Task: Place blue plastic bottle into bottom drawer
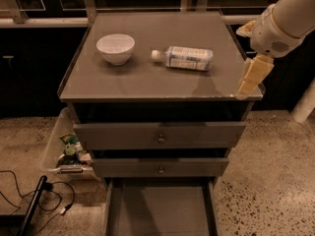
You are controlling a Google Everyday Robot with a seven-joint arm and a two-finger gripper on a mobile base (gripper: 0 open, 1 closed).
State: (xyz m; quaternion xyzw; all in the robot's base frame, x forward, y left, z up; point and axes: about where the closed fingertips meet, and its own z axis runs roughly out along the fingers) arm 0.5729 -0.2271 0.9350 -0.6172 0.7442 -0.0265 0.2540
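The robot's gripper should close on the bottom end (203,60) of the blue plastic bottle, the end farthest away from the bottle's white cap.
The blue plastic bottle (184,58) lies on its side on the grey cabinet top (142,80), white cap pointing left, right of centre. The bottom drawer (160,208) is pulled out at the bottom of the view, and its grey floor is bare. My gripper (250,78) hangs from the white arm at the cabinet top's right front corner. It is to the right of the bottle, apart from it, and holds nothing.
A white bowl (115,48) stands on the cabinet top to the left of the bottle. The two upper drawers (160,134) with round knobs are closed. A bin with rubbish (66,149) and a black cable (34,200) lie on the floor at the left.
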